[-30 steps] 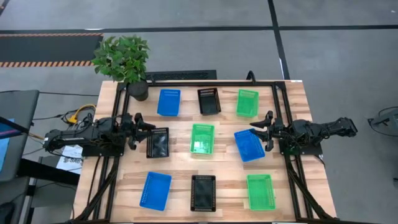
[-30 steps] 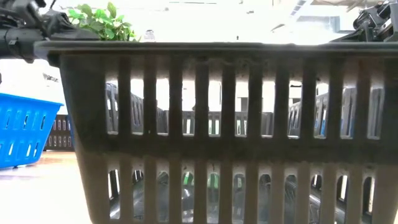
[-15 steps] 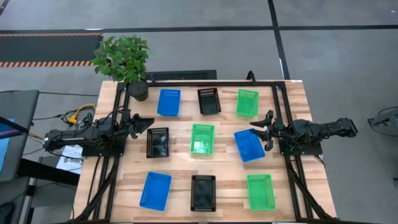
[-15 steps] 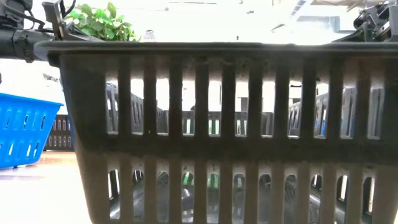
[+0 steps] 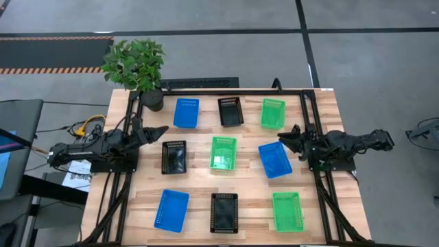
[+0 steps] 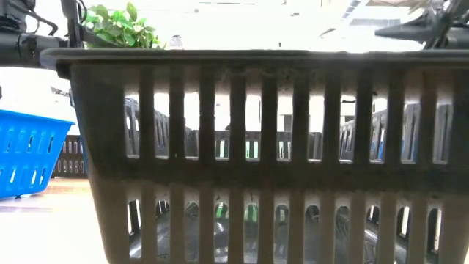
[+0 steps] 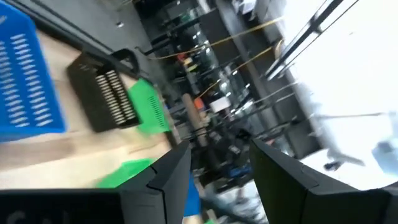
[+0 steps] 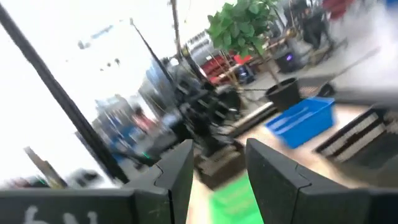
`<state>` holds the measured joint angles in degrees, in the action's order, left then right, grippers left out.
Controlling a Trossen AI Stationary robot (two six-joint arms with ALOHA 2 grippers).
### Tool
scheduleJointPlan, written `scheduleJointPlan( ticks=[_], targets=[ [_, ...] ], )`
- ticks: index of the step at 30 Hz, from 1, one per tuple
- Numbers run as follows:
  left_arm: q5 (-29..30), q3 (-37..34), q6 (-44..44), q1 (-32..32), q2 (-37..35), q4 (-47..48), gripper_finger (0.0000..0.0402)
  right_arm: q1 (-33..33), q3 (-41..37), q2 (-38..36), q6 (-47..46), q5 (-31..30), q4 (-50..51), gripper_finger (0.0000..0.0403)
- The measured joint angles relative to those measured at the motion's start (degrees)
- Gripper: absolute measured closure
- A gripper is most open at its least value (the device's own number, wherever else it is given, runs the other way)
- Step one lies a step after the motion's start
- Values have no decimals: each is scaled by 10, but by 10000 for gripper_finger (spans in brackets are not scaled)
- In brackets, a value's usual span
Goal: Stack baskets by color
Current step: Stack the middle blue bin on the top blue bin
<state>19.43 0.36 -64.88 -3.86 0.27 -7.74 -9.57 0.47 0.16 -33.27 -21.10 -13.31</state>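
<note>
I need to close my right gripper on the middle blue basket's outer long side (image 5: pixel 285 154), facing away from the middle green basket.
Several mesh baskets lie apart on their bottoms on the wooden table, in three rows. Far row: blue (image 5: pixel 186 112), black (image 5: pixel 230 111), green (image 5: pixel 272 113). Middle row: black (image 5: pixel 173 156), green (image 5: pixel 223 152), blue (image 5: pixel 274 160). Near row: blue (image 5: pixel 171 210), black (image 5: pixel 224 213), green (image 5: pixel 287 210). My left gripper (image 5: pixel 155 131) hovers open at the table's left edge, just beyond the middle black basket. My right gripper (image 5: pixel 289 138) hovers open at the right edge, by the middle blue basket's far corner. Both wrist views show empty gaps between the fingers (image 7: pixel 217 180) (image 8: pixel 221 171).
A potted green plant (image 5: pixel 137 68) stands at the table's far left corner. A black frame rail (image 5: pixel 226 91) runs along the far edge and down both sides. In the low view the near black basket (image 6: pixel 271 147) fills most of the picture.
Both grippers have rolled about their own pointing line while staying at their table edges. My left gripper has also swung a little toward the far edge. My right gripper has tipped slightly upward. No basket has moved.
</note>
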Motion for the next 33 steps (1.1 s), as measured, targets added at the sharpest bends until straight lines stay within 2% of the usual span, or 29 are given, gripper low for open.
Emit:
scheduleJointPlan(
  ticks=[4,8,15,22,24,28,30,33],
  targets=[
    [9,0,1,0,0,-73,246,7,0,0,-70,-26,-31,233],
    [15,0,5,0,0,-140,246,18,0,0,-135,-106,-42,232],
    [44,24,6,0,2,-140,246,45,0,0,-206,-210,-36,232],
    [40,37,5,0,2,-137,246,65,20,1,-231,-184,-36,232],
    [37,43,5,0,2,-135,246,67,47,10,-203,-164,-41,232],
    [37,57,3,0,2,-136,246,61,117,54,-141,-161,-30,230],
    [30,65,11,0,2,-137,246,58,165,86,-121,-161,15,229],
    [11,76,22,0,4,-136,246,52,250,148,-128,-161,158,229]
  ],
)
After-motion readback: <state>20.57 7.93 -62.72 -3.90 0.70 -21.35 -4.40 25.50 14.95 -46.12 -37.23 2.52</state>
